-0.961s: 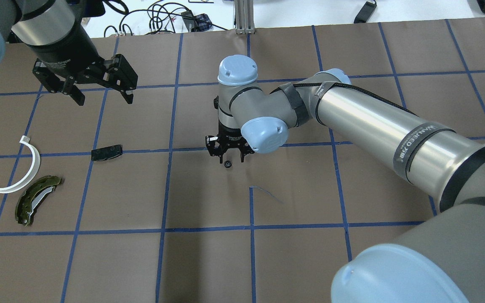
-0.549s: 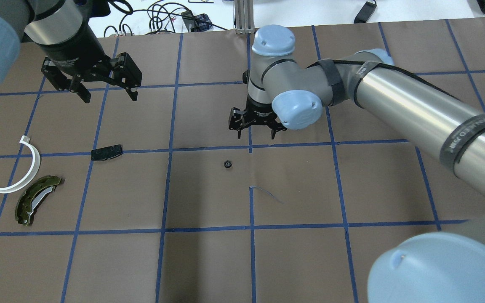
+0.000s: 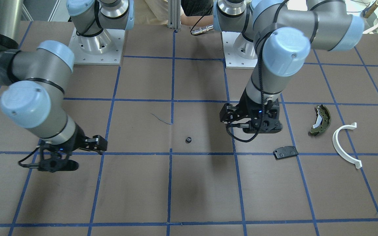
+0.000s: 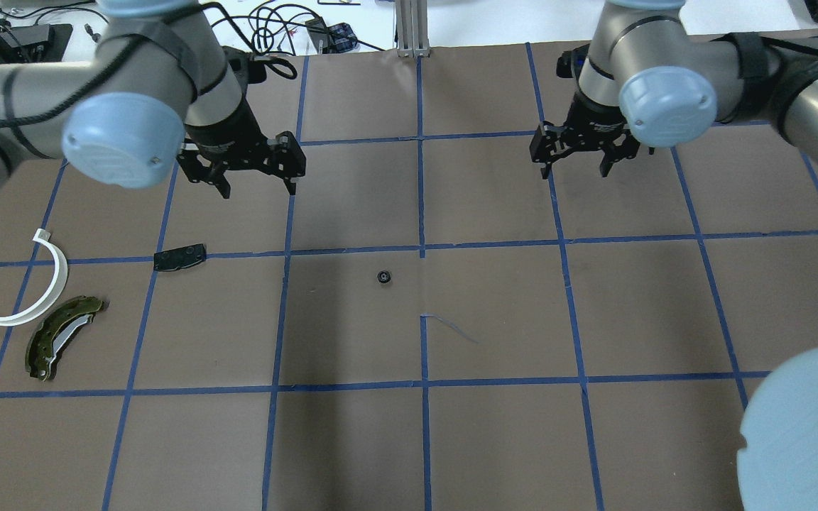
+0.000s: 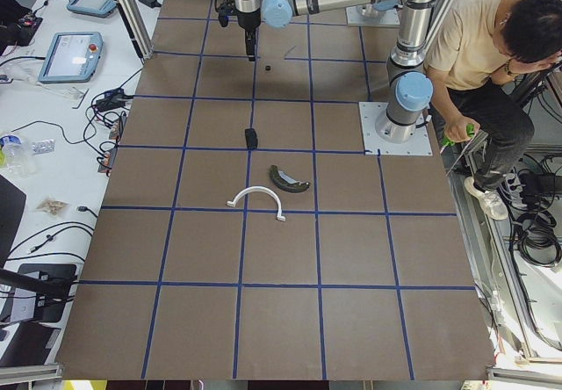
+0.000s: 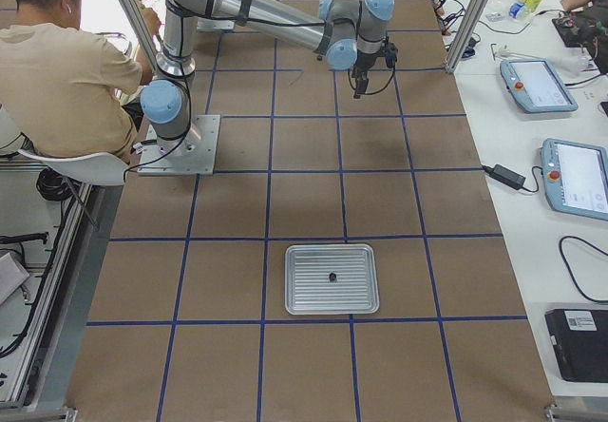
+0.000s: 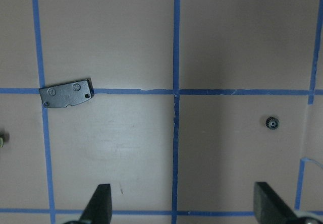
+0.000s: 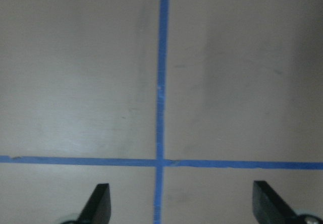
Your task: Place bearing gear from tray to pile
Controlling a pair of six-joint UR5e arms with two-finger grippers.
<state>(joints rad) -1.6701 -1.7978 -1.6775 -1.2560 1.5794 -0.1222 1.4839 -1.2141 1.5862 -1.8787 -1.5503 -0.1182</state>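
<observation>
The left gripper should close on the toothed outer edge [image 3: 188,139] [image 7: 272,123] of the bearing gear, with one finger on either side.
The bearing gear [image 4: 383,277] is a small black toothed ring lying alone on the brown table near the middle; it also shows in the left wrist view [image 7: 272,123] and the front view [image 3: 188,140]. The pile lies at the left: an olive-green brake shoe [image 4: 61,336], a white half-ring [image 4: 33,287] and a black pad [image 4: 180,257]. My left gripper [image 4: 258,188] is open and empty, behind and left of the gear. My right gripper [image 4: 574,172] is open and empty, behind and right of it. The metal tray [image 6: 304,298] holds one small dark part [image 6: 332,276].
The table is brown paper with a grid of blue tape lines. Cables and a metal post [image 4: 412,28] lie beyond the back edge. A seated person [image 6: 66,70] is beside the robot bases. Tablets [image 6: 537,85] lie on the side bench.
My right gripper has pulled up and away to the back right, leaving the gear on the table. My left gripper has moved right, closer to the middle.
</observation>
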